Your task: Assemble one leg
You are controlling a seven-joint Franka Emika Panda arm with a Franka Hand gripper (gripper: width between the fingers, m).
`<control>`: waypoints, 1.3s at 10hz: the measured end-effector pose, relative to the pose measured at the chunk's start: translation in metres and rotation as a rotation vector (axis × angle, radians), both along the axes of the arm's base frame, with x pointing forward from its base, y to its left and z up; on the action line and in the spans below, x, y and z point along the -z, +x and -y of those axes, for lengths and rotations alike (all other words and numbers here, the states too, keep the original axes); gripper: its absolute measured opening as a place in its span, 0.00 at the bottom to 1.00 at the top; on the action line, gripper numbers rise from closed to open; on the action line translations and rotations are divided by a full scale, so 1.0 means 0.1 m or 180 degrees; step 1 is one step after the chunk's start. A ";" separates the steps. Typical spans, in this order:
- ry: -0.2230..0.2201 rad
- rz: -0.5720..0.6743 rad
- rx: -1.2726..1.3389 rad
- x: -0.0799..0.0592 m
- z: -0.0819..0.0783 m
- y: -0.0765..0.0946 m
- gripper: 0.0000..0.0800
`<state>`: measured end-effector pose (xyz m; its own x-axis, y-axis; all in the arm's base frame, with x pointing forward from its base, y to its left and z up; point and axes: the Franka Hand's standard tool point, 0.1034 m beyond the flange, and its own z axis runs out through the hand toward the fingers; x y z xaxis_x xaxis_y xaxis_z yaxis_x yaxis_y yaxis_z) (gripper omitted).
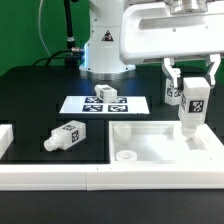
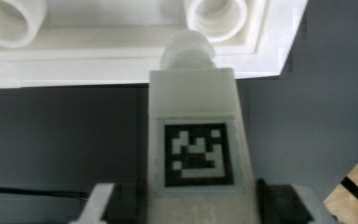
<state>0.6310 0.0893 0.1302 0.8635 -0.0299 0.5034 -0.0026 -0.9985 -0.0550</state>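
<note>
My gripper is going to leave the white leg standing in the white panel's front corner (image 1: 200,152) (image 2: 217,16) nearest it.
My gripper (image 1: 192,86) is shut on a white leg (image 1: 192,108) with a black-and-white tag and holds it upright, peg down, over the far right part of the large white panel (image 1: 165,148). In the wrist view the leg (image 2: 197,120) sits between the fingers of the gripper (image 2: 190,205). Its rounded peg points at the panel (image 2: 105,62), near a round hole (image 2: 222,18). I cannot tell whether the peg touches the panel. A second leg (image 1: 66,137) lies on the black table at the exterior view's left. A third leg (image 1: 105,94) rests on the marker board (image 1: 82,105).
Another tagged white block (image 1: 172,95) stands just behind the gripper, on the exterior view's left of it. White border rails (image 1: 60,178) run along the front, with a piece at the left edge (image 1: 5,140). The robot base (image 1: 103,45) stands at the back. The panel has a hole near its front left corner (image 1: 127,157).
</note>
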 end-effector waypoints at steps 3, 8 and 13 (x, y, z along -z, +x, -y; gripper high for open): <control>-0.0007 0.0066 -0.0010 0.00 -0.01 0.01 0.36; -0.0063 0.0379 -0.0046 0.29 -0.11 -0.04 0.36; -0.0018 0.0295 -0.0011 0.34 -0.24 -0.09 0.36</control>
<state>0.6225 0.1132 0.0962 0.8134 -0.0241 0.5812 0.0057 -0.9988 -0.0494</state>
